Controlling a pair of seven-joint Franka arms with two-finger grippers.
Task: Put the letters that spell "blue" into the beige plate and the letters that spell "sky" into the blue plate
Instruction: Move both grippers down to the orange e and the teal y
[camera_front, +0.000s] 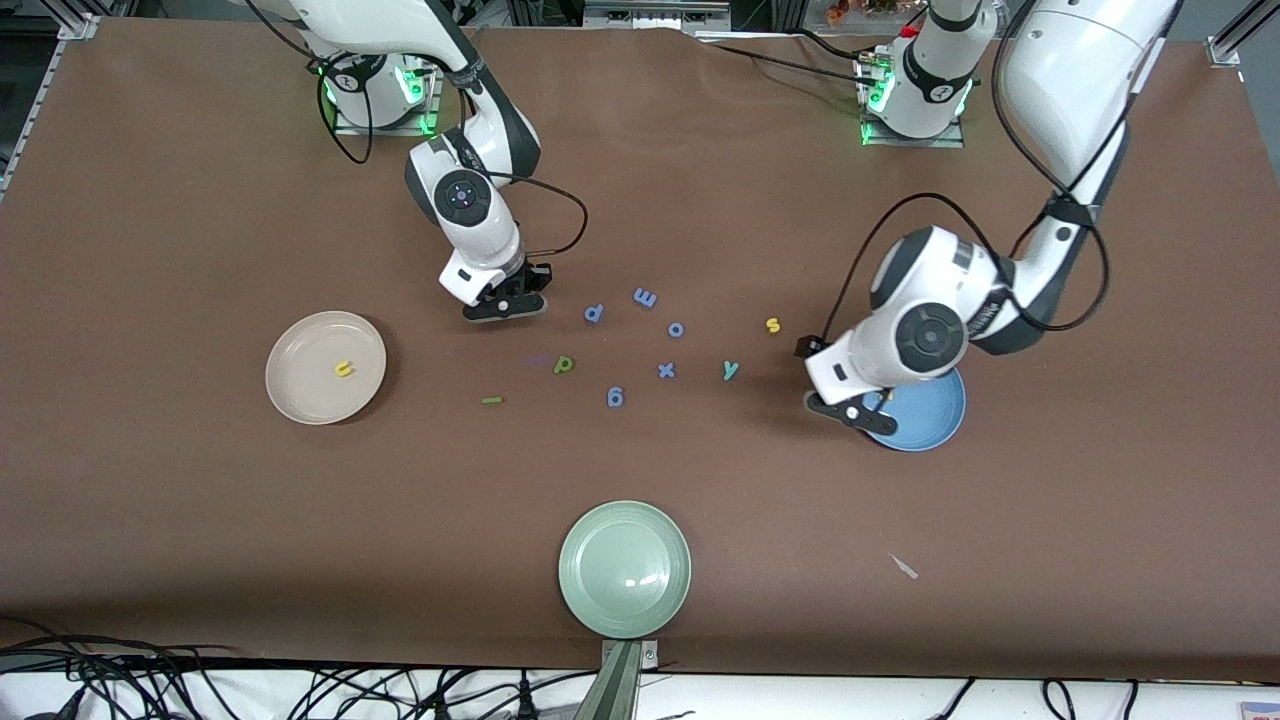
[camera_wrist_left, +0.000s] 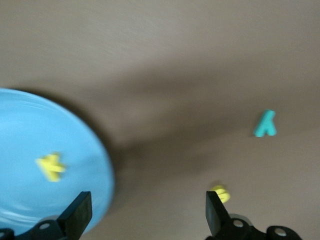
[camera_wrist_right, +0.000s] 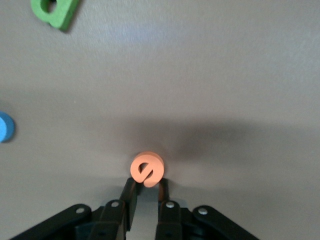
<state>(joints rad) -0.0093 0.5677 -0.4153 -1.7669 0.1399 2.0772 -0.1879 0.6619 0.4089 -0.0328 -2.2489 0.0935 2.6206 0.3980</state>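
Next, I open my right gripper, as its fingers pinch only the near edge of the orange "e", then move farther over it and close around its middle (camera_wrist_right: 147, 169) before lifting.
My right gripper (camera_front: 505, 305) (camera_wrist_right: 146, 182) is down at the table, shut on the orange "e (camera_wrist_right: 146, 169)", which lies flat between its fingertips. The green "d (camera_front: 564, 364) (camera_wrist_right: 55, 10)" and the dark-green "l (camera_front: 492, 400)" lie nearer the front camera. The yellow "u" (camera_front: 344, 369) lies in the beige plate (camera_front: 305, 395). My left gripper (camera_front: 850, 408) (camera_wrist_left: 148, 205) hangs open over the edge of the blue plate (camera_front: 930, 420) (camera_wrist_left: 30, 130), where the yellow-orange "k" (camera_wrist_left: 50, 167) lies. The teal "y" (camera_front: 730, 370) (camera_wrist_left: 265, 124) and yellow "s" (camera_front: 772, 324) (camera_wrist_left: 220, 193) lie on the table.
Periwinkle letters are scattered mid-table: one (camera_front: 594, 313) beside my right gripper, an "m" (camera_front: 645, 297), an "o" (camera_front: 676, 329), an "x" (camera_front: 666, 370) and one more (camera_front: 615, 397). A pale green plate (camera_front: 625, 568) sits near the front edge. A small scrap (camera_front: 905, 567) lies near it.
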